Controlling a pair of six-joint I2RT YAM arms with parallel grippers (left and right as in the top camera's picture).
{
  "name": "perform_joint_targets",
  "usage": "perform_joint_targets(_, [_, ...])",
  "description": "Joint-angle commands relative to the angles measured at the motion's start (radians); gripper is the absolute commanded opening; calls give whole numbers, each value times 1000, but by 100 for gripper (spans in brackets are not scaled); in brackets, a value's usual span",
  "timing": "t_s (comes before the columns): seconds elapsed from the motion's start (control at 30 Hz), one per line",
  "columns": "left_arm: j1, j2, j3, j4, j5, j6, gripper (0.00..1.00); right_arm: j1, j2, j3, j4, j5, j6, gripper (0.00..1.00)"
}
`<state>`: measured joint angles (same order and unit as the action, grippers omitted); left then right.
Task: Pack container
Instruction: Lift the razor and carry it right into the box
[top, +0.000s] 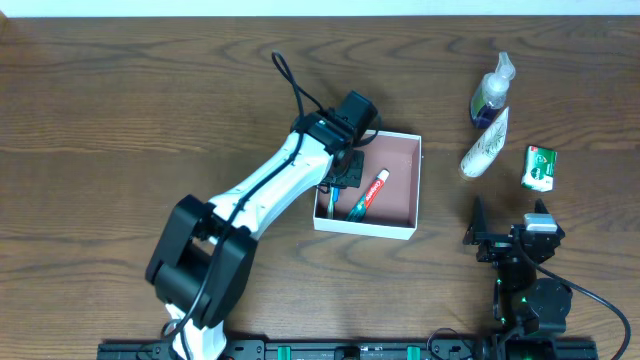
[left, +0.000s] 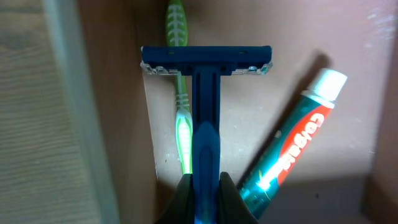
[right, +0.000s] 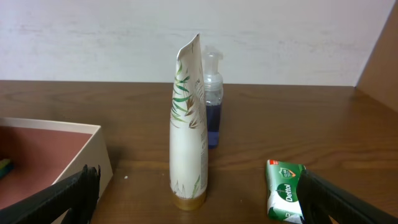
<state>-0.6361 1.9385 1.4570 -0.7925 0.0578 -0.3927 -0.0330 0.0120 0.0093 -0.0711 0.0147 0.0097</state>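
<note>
I see that the container sits crooked, so I will release the razor inside with my left gripper, then grip the container's side (top: 317, 206) beside the green toothbrush and turn the container.
The container (top: 396, 163), a shallow white-walled box with a pinkish-brown inside, sits mid-table. A red, white and teal toothpaste tube (top: 372, 190) lies slanted in it. My left gripper (top: 340, 178) reaches into its left side. In the left wrist view this gripper (left: 205, 200) is shut on the handle of a blue razor (left: 206, 87), whose head points away over the container floor. A green toothbrush (left: 181, 112) lies just left of the razor, and the toothpaste tube (left: 292, 149) lies to the right. My right gripper (top: 510, 230) rests open near the front right, holding nothing.
Right of the container stand a white leaf-print tube (top: 486, 145) and a blue pump bottle (top: 492, 95). A green Dettol soap pack (top: 540, 167) lies beside them. In the right wrist view the tube (right: 188, 124) stands straight ahead, with the soap (right: 285, 193) by the right finger and the container wall (right: 93, 155) to the left.
</note>
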Motion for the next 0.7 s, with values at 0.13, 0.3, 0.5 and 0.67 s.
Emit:
perform_joint_targets(0.13, [0,45,2,13,2,-1,11,10,-6,-4,-3,-4,-15,99])
perform_joint_targets(0.3, [0,53,2,13,2,-1,12,10,-6,-4,-3,-5,-15,99])
perform_joint_targets(0.5, [0,53,2,13,1,5,17,10,-6,-4,-3,-4,-15,99])
perform_joint_targets(0.67, [1,53,2,13,-24,7,26,10,-6,-4,-3,-4,-15,99])
